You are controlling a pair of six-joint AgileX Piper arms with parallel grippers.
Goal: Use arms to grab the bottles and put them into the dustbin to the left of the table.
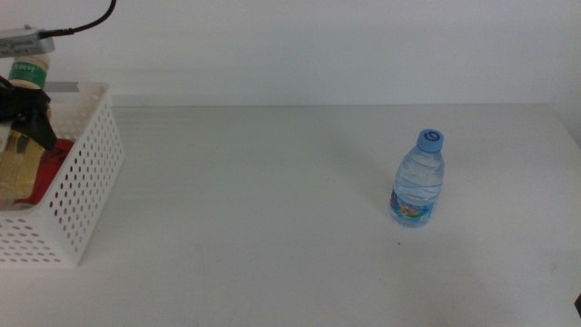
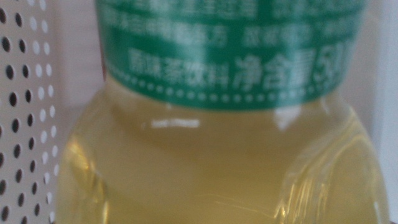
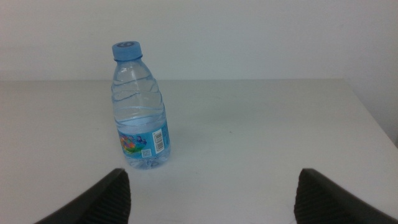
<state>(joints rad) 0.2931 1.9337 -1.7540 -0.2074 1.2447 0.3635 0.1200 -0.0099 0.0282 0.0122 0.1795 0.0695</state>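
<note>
I should let go of the yellow tea bottle with my left gripper between the red can and the dustbin's table-side (image 1: 46,183).
The yellow tea bottle (image 1: 24,136) with its green label and whitish cap is held at a slant, being lowered into the white dustbin (image 1: 86,182) at the table's left edge. My left gripper (image 1: 23,109) is shut around its upper body. In the left wrist view the tea bottle (image 2: 217,155) fills the picture and hides the jaws. A red can (image 1: 56,156) lies in the dustbin beside it. The blue-capped water bottle (image 1: 419,182) stands upright on the right half of the table. My right gripper (image 3: 211,199) is open, low and short of the water bottle (image 3: 140,106).
The dustbin's perforated wall (image 2: 18,124) is close beside the tea bottle. A black cable (image 1: 86,23) runs above the dustbin. The white table (image 1: 272,209) stretches bare between the dustbin and the water bottle, and its right edge (image 3: 373,118) is near that bottle.
</note>
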